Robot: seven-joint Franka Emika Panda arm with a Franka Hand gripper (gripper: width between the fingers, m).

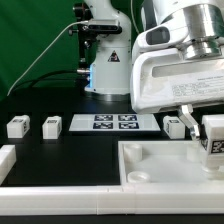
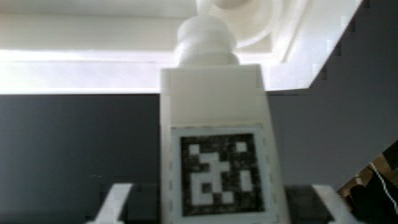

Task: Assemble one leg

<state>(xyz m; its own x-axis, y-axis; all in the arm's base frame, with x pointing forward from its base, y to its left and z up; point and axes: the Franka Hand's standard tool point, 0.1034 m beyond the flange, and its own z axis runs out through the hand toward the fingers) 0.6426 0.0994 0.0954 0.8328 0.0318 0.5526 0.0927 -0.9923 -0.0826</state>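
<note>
My gripper will let go of the leg upright in the raised corner of the large white panel [image 1: 214, 172] [image 2: 247, 14], a little to the side of where its peg is now.
My gripper [image 1: 208, 128] is shut on a leg [image 1: 214, 142], a chunky white block with a black-and-white tag, at the exterior view's right. It holds the leg just over the right part of the large white panel [image 1: 150, 168]. In the wrist view the leg [image 2: 217, 110] fills the middle between my gripper's [image 2: 221, 206] fingers [image 2: 121, 203]. Its tag faces the camera. Its rounded peg end points at a raised corner of the panel [image 2: 107, 50]. Three more legs stand on the black table, two on the left [image 1: 17, 126] [image 1: 51, 125] and one [image 1: 174, 126] beside my gripper.
The marker board [image 1: 113, 123] lies flat behind the panel, between the loose legs. The robot base [image 1: 105, 70] stands at the back centre. A white block [image 1: 5, 158] sits at the exterior view's left edge. A green curtain is behind.
</note>
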